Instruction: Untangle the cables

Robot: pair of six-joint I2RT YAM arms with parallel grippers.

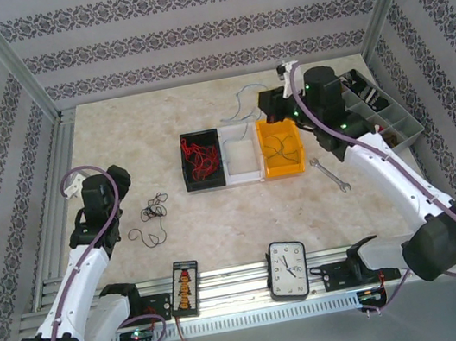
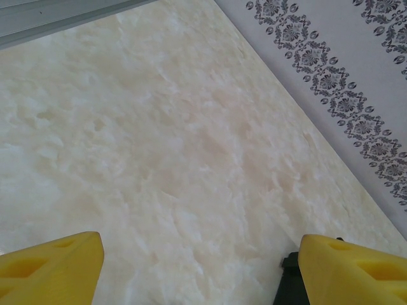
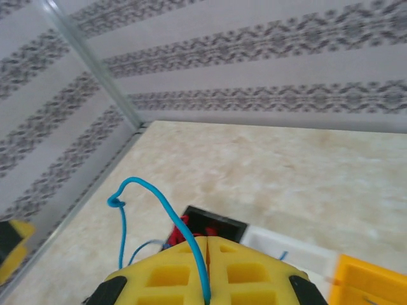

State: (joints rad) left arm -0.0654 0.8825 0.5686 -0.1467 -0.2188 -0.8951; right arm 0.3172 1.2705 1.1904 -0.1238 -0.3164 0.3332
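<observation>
Next, I release the thin blue cable, now held up high above the bins, from my right gripper inside the orange bin [image 1: 279,146], next to the clear white bin.
A loose black cable [image 1: 155,213] lies in loops on the table, just right of my left gripper [image 1: 107,180]. In the left wrist view my left gripper [image 2: 200,254] stands open over bare table, nothing between its yellow fingers [image 2: 60,264]. Red cables [image 1: 200,158] fill a black bin [image 1: 189,179]. My right gripper [image 1: 272,102] hangs behind the bins, shut on a thin blue cable [image 1: 239,103]. In the right wrist view the blue cable [image 3: 140,184] arches up out of the closed right gripper [image 3: 208,241], with a small knot at its left bend. The red cables [image 3: 181,229] show below.
A clear white bin [image 1: 244,175] and an orange bin [image 1: 284,165] stand right of the black one. A wrench [image 1: 331,175] lies near the right arm. A grey divided tray [image 1: 403,119] sits far right. A clock [image 1: 287,270] and a black device [image 1: 184,287] rest on the front rail.
</observation>
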